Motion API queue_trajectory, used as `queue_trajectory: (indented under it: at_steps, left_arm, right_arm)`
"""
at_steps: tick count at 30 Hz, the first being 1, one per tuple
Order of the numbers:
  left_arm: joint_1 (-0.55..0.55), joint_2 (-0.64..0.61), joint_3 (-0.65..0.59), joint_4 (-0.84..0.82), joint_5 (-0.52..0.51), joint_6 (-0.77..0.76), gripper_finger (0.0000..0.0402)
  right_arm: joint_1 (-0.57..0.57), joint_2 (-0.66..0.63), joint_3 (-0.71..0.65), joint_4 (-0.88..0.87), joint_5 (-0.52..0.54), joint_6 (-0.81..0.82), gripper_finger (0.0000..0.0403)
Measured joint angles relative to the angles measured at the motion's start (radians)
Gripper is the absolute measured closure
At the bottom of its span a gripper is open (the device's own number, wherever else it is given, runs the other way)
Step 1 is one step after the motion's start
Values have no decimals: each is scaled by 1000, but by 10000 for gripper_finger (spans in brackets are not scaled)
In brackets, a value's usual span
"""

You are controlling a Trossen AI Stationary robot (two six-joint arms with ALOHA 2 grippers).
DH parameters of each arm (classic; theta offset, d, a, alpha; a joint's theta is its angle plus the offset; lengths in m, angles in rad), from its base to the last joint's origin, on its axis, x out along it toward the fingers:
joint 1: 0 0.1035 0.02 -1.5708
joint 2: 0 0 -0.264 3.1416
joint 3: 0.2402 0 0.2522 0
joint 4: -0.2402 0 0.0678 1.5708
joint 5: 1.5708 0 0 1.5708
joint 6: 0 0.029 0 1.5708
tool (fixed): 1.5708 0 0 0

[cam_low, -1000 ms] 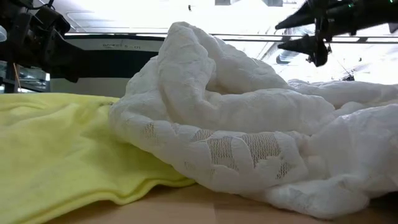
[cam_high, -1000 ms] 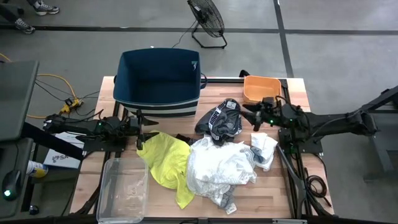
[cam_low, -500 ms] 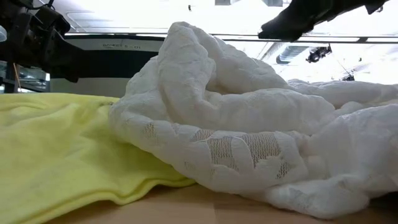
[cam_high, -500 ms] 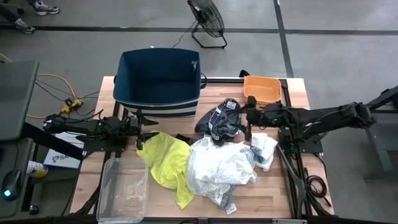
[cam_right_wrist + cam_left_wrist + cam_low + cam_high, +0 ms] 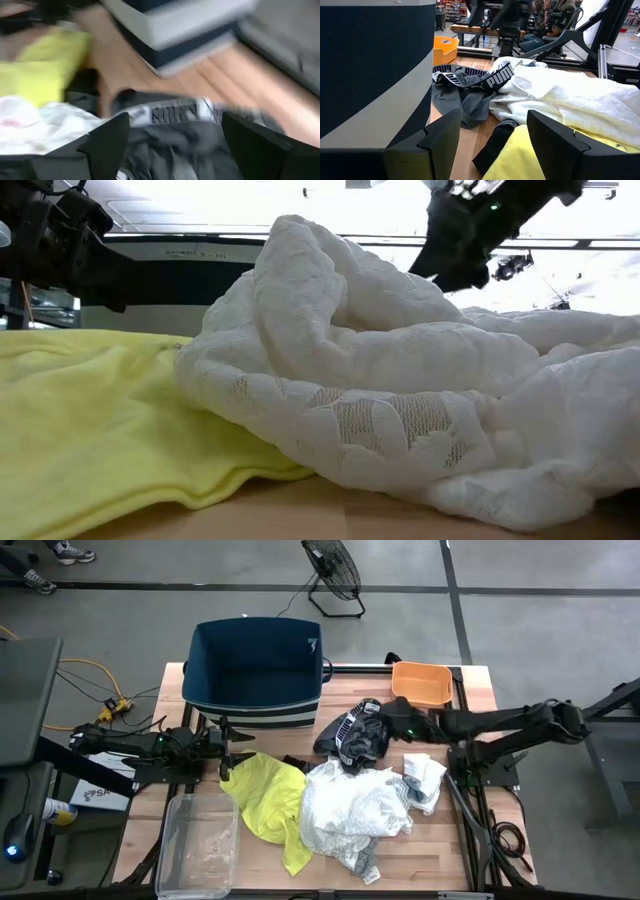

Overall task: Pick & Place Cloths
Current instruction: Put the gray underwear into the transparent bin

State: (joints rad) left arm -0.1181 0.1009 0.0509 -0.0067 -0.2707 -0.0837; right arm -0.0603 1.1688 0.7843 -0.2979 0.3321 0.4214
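My right gripper is to close on the dark cloth point(image 5: 366, 727) point(image 5: 182, 142) just below the lettered waistband of the gray underwear beside the large blue bin.
The cloths lie heaped on the wooden table. The gray underwear lies beside the bin, with its lettered waistband point(image 5: 172, 114) showing. A large white garment point(image 5: 355, 805) lies partly over a neon-yellow garment point(image 5: 268, 798). A small white-blue rag point(image 5: 423, 778) lies to the right. My right gripper point(image 5: 388, 726) hangs open over the gray underwear's right edge, tipped downward, its fingers point(image 5: 107, 142) on either side above it. My left gripper point(image 5: 235, 753) waits open and level at the table's left, beside the yellow garment point(image 5: 520, 160).
The dark-blue bin point(image 5: 255, 668) stands at the far left of the table. A small orange tray point(image 5: 422, 683) sits at the far right. A clear plastic box point(image 5: 198, 845) lies at the near left. A floor fan point(image 5: 333, 572) stands beyond the table.
My right gripper has travelled from beside the orange tray toward the table's left, out over the gray underwear, and has tipped from level to pointing downward. The cloths have stayed where they were.
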Motion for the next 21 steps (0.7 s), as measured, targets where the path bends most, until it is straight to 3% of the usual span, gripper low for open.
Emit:
queue_trajectory:
  at_steps: [3,7,13,21]
  left_arm:
    - [0,0,0,0,0,0,174]
    - [0,0,0,0,0,0,174]
    - [0,0,0,0,0,0,174]
    - [0,0,0,0,0,0,174]
  right_arm:
    - [-39,72,101,-138,-41,106,72]
    - [-71,190,231,-229,-132,124,67]
    - [-115,359,405,-440,-144,212,66]
    - [-133,481,435,-507,-142,465,66]
